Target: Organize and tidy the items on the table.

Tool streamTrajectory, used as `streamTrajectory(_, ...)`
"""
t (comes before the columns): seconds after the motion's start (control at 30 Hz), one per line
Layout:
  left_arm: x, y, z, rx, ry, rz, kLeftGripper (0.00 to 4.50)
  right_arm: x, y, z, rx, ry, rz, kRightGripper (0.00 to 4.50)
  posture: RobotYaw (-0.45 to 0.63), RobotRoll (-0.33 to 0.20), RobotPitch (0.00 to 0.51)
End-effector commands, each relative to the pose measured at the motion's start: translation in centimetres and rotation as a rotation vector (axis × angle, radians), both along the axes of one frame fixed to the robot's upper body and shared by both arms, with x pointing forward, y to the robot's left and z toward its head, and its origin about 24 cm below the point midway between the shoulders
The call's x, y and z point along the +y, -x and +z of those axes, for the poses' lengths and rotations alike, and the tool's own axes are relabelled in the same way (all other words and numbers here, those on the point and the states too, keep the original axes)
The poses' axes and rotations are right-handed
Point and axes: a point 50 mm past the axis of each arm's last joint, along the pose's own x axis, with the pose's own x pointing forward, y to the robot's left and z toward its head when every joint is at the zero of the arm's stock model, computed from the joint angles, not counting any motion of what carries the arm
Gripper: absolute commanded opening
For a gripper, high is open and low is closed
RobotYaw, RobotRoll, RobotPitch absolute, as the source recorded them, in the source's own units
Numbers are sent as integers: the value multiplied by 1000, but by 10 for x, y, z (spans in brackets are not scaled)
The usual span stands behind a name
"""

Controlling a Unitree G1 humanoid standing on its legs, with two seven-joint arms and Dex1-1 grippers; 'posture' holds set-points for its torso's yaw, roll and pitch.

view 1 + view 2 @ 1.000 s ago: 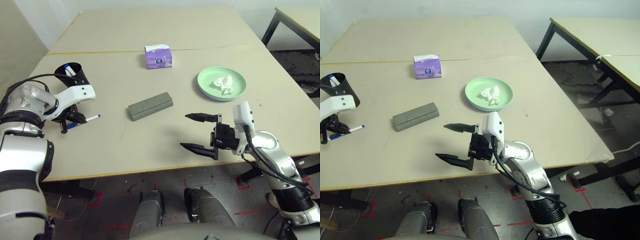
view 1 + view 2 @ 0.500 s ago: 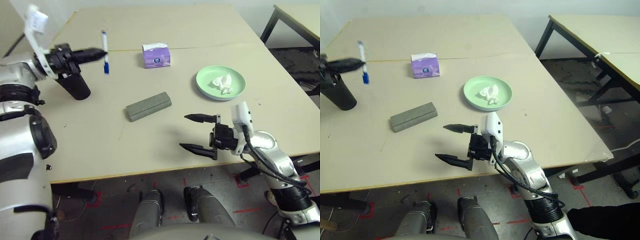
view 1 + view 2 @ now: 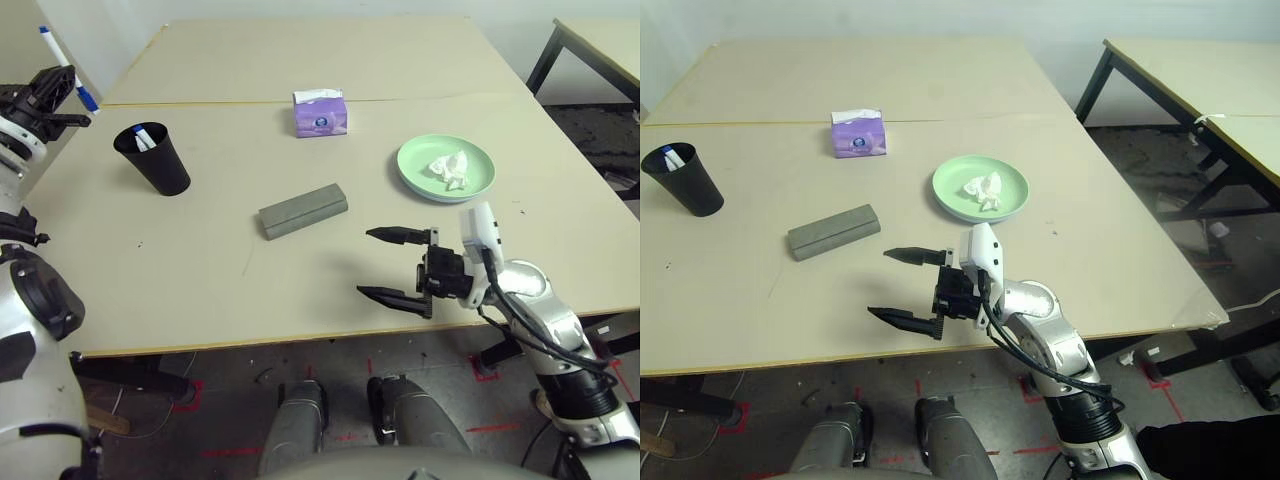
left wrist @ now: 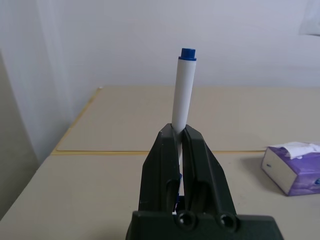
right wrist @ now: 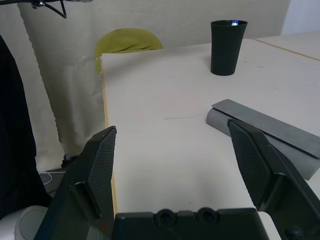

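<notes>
Next, I release the white marker from my left gripper inside the black cup [image 3: 143,139], next to the other marker. The white marker is now raised above the table, close to the cup.
My left gripper [image 3: 58,92] is raised above the table's [image 3: 200,280] left side, shut on a white marker with a blue cap [image 3: 55,52]. In the left wrist view the marker [image 4: 184,90] stands up between the closed fingers [image 4: 162,155]. Another marker [image 3: 143,137] pokes out of a black cup [image 3: 152,160]. The grey glasses case [image 3: 302,211] lies mid-table. A crumpled white tissue [image 3: 447,167] rests on the green plate [image 3: 415,165]. My right gripper [image 3: 395,265] hovers open near the front edge, right of the case [image 5: 270,132], holding nothing.
A purple tissue box [image 3: 320,113] stands at the back centre by the seam line. A second table with dark legs [image 3: 1200,70] is off to the right. A yellow-green rounded shape [image 5: 127,40] sits beyond the table's left side.
My left gripper has carried the marker from the tabletop up close to the black cup on the left. The right gripper has stayed put.
</notes>
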Motion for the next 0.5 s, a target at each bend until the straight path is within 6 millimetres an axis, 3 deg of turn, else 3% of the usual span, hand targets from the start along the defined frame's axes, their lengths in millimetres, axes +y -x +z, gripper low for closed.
streamTrajectory(0.03, -8, -9, -10, 29, -3, 5, 25, 1, 2, 1, -4, 15, 11, 4500, -91, 0, 131)
streamTrajectory(0.27, -23, -21, -14, 35, -3, -6, 25, 0, 5, 0, 1, 12, -5, 4500, -113, 0, 141)
streamTrajectory(0.5, -19, -19, -18, 63, -27, 27, 25, -2, 6, 0, 4, 12, -21, 4500, -120, 0, 148)
